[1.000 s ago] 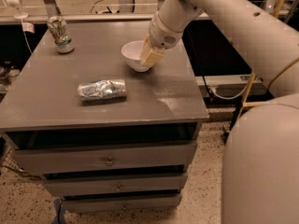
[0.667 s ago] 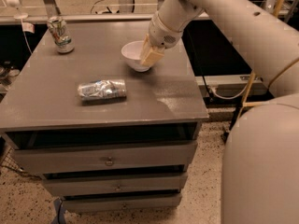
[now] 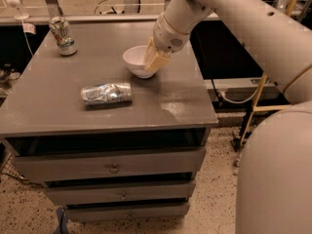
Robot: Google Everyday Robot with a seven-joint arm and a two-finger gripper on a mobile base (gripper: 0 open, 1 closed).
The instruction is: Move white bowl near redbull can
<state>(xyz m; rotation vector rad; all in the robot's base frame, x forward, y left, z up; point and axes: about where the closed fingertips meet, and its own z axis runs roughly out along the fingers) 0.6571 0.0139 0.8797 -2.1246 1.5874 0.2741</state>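
My gripper will let go of the white bowl on the grey cabinet top [image 3: 136, 70], just behind the nearest end of the redbull can.
The white bowl [image 3: 135, 61] sits on the grey cabinet top [image 3: 58, 101], right of centre. My gripper [image 3: 154, 61] is at the bowl's right rim, its pale fingers reaching down over the edge, seemingly one inside and one outside. The redbull can [image 3: 106, 93], silver with blue patches, lies on its side to the front left of the bowl, only a small gap away.
A can with white, green and red print [image 3: 63, 35] stands upright at the back left corner. The cabinet has drawers [image 3: 113, 167] below. My arm [image 3: 253, 28] reaches in from the upper right. The cabinet's right edge is close to the bowl.
The bowl and gripper have shifted slightly toward the front; the redbull can and the other can have not moved.
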